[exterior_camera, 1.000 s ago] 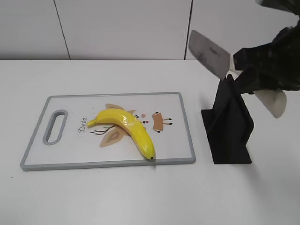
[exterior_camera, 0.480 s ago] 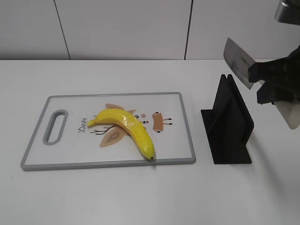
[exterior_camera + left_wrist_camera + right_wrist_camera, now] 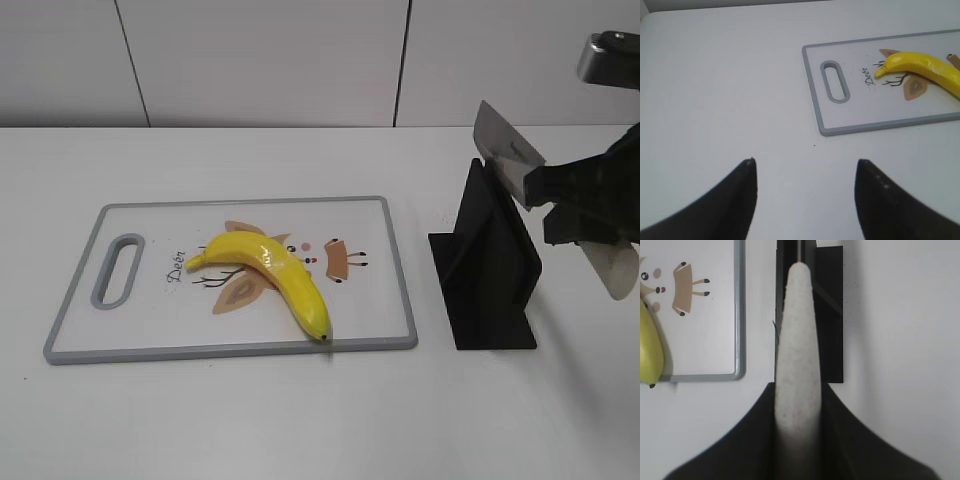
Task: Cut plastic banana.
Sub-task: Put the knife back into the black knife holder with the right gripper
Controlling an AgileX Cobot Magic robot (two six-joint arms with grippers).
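Note:
The knife, its blade now tilted just above the slot, will go blade down into the slot of the black knife stand [image 3: 517,230] [image 3: 797,310], and my right gripper needs to let go of it there.
A yellow plastic banana [image 3: 270,275] lies whole on a white cutting board [image 3: 360,330] with a grey rim; it also shows in the left wrist view [image 3: 927,70] and at the left edge of the right wrist view [image 3: 650,352]. My right gripper [image 3: 580,205] is shut on the pale handle [image 3: 797,360] of a knife. The knife's steel blade [image 3: 505,150] sits tilted just above the slot of the black knife stand [image 3: 490,265]. My left gripper [image 3: 805,167] is open and empty over bare table, left of the board.
The board has a slot handle [image 3: 118,270] at its left end and a deer drawing. The black stand [image 3: 830,315] stands right of the board. A white wall runs behind the table.
My right gripper has carried the knife to the right and down, from higher up to just over the black stand. The banana has not moved.

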